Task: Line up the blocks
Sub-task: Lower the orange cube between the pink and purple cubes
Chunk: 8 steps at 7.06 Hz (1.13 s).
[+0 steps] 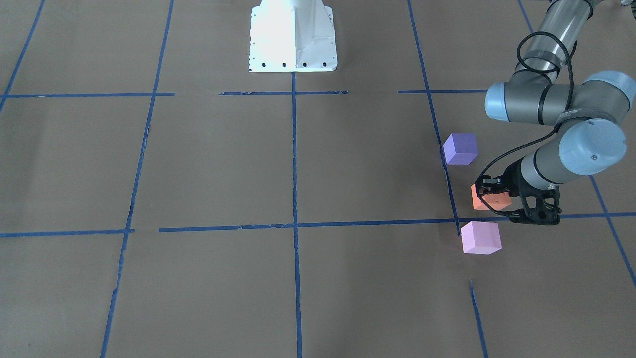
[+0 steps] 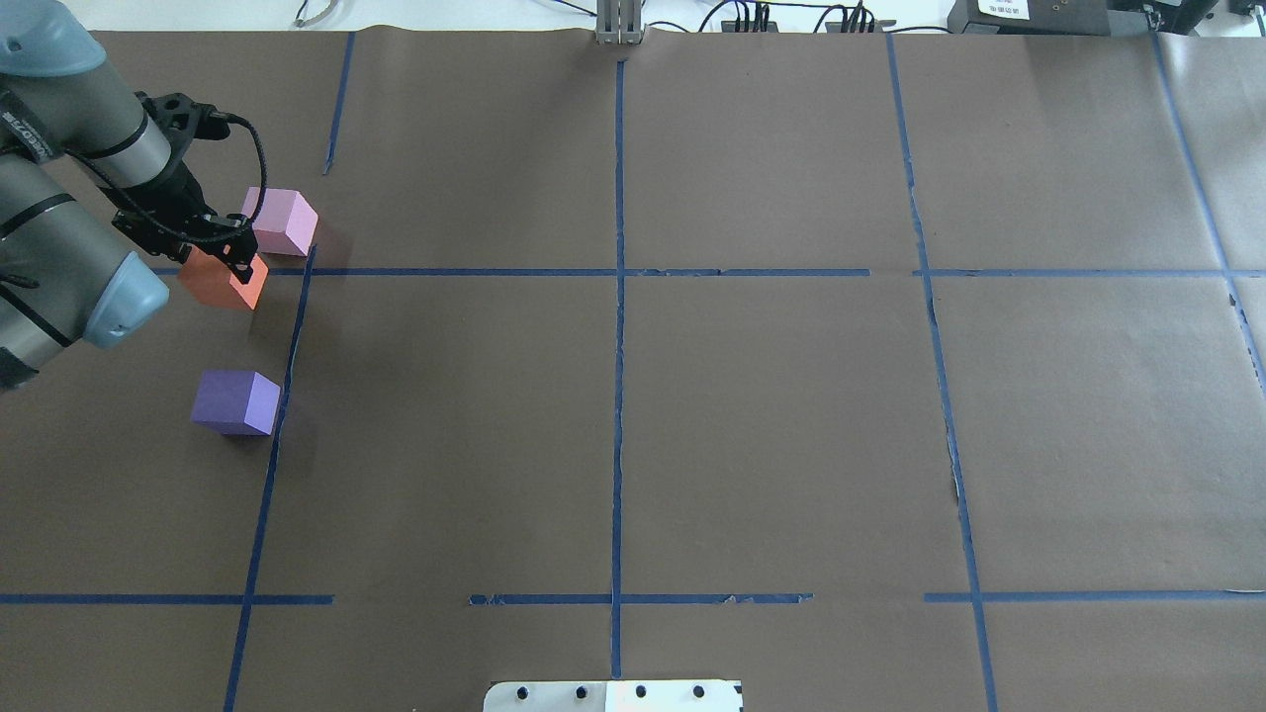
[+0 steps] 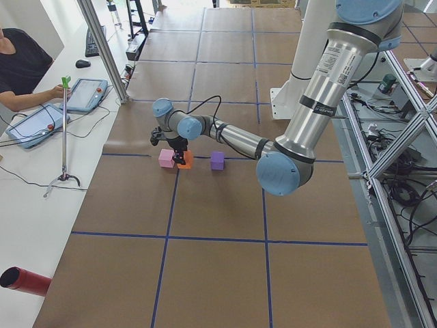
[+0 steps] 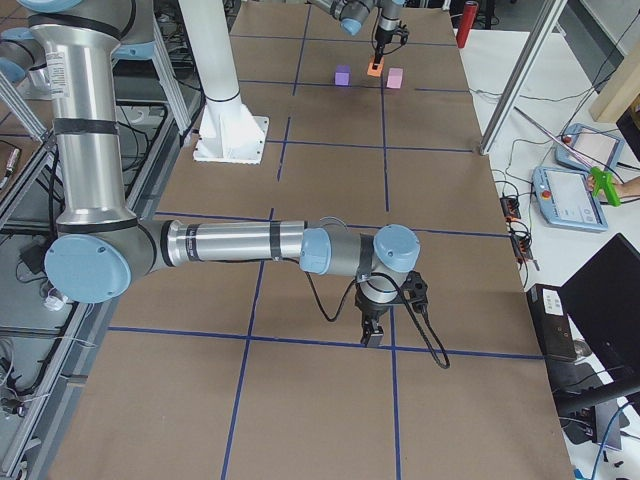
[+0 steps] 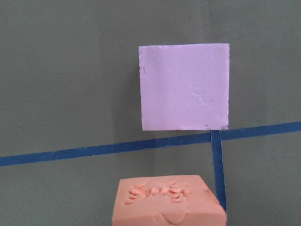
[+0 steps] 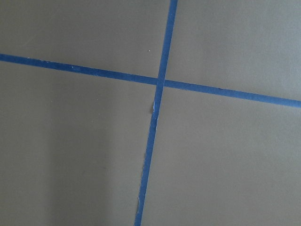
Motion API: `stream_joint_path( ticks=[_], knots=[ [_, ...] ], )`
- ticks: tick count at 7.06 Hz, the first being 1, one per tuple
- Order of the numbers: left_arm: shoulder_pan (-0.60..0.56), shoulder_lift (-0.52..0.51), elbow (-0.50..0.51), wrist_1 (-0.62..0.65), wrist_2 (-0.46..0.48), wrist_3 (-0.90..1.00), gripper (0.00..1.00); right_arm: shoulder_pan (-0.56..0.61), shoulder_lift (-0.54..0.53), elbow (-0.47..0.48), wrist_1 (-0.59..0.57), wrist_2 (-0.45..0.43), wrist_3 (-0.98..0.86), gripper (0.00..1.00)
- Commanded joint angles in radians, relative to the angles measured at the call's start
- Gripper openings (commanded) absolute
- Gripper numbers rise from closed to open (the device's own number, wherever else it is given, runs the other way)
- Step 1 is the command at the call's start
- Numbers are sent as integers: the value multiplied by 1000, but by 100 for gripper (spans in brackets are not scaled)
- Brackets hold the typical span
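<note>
The robot's left gripper will set the orange block down between the violet-purple block and the pale pink block [image 1: 470, 193] [image 5: 190, 200].
The three blocks stand close together by a blue tape crossing on my left side. The violet-purple block [image 1: 460, 148] [image 2: 235, 401] stands nearest my base. The orange block [image 1: 492, 200] [image 2: 223, 282] is in the middle. The pale pink block [image 1: 480, 237] [image 2: 282, 220] is farthest and fills the centre of the left wrist view [image 5: 184, 87]. My left gripper [image 1: 502, 204] [image 2: 237, 259] is shut on the orange block, whose dented face shows at the bottom of the left wrist view [image 5: 167, 202]. My right gripper [image 4: 372, 338] hovers low over bare table, and I cannot tell whether it is open or shut.
Blue tape lines [image 2: 618, 272] divide the brown table into squares. The white robot base [image 1: 293, 40] stands at the table's edge. An operator [image 3: 20, 65] sits with tablets beyond the left end. A red cylinder [image 3: 24, 280] lies off the table there.
</note>
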<state>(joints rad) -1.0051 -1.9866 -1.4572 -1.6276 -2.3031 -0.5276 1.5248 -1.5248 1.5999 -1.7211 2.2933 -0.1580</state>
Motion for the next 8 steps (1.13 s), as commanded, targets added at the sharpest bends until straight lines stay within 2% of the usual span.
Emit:
stream_joint_path(
  ticks=[1, 8],
  knots=[
    [11, 3, 5, -6, -30, -11, 0, 0, 0, 0, 0, 0, 0, 100],
    [33, 11, 18, -35, -67, -18, 0, 0, 0, 0, 0, 0, 0, 100]
  ],
)
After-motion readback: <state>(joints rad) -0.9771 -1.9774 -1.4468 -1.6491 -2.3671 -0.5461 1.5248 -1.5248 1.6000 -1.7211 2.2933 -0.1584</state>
